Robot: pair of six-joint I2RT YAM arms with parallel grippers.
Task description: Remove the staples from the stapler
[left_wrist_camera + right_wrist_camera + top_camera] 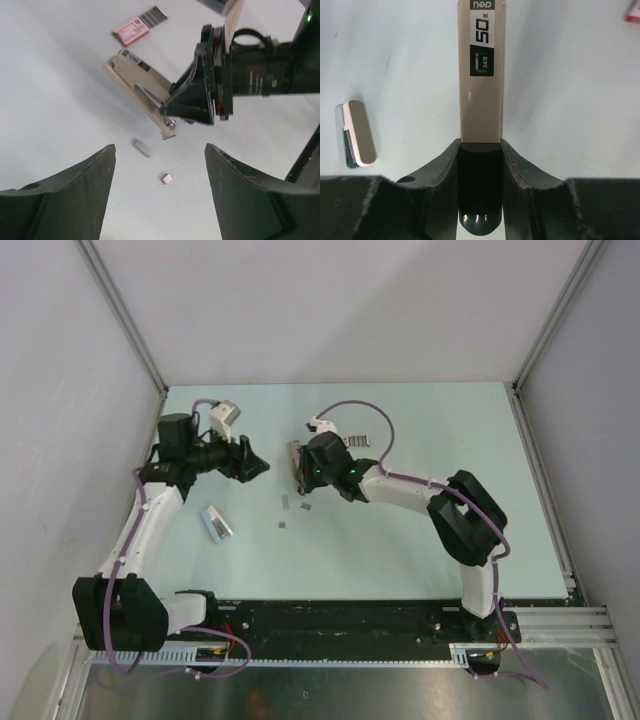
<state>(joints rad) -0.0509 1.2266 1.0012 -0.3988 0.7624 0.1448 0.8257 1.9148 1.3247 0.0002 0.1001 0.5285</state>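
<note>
The robot's right gripper should set the beige stapler down on the table (260, 486) (447, 89) between the loose staples and the white-and-silver piece.
My right gripper (480, 150) is shut on the black front end of the beige stapler (481, 75). It holds the stapler tilted over the middle of the table (295, 455), the far end up off the tabletop. Short grey staples lie loose on the table in front of it: a strip (141, 148) and a small bit (167, 178), also seen from above (285, 503) (282, 524). My left gripper (160, 147) hangs open above those staples with nothing between its fingers, just left of the stapler (258, 462).
A small white-and-silver piece (216, 523) lies on the table left of the staples, also visible from the right wrist (357, 132). A red staple box (131, 31) and a dark staple strip (152, 16) lie behind the stapler. Grey walls close in both sides.
</note>
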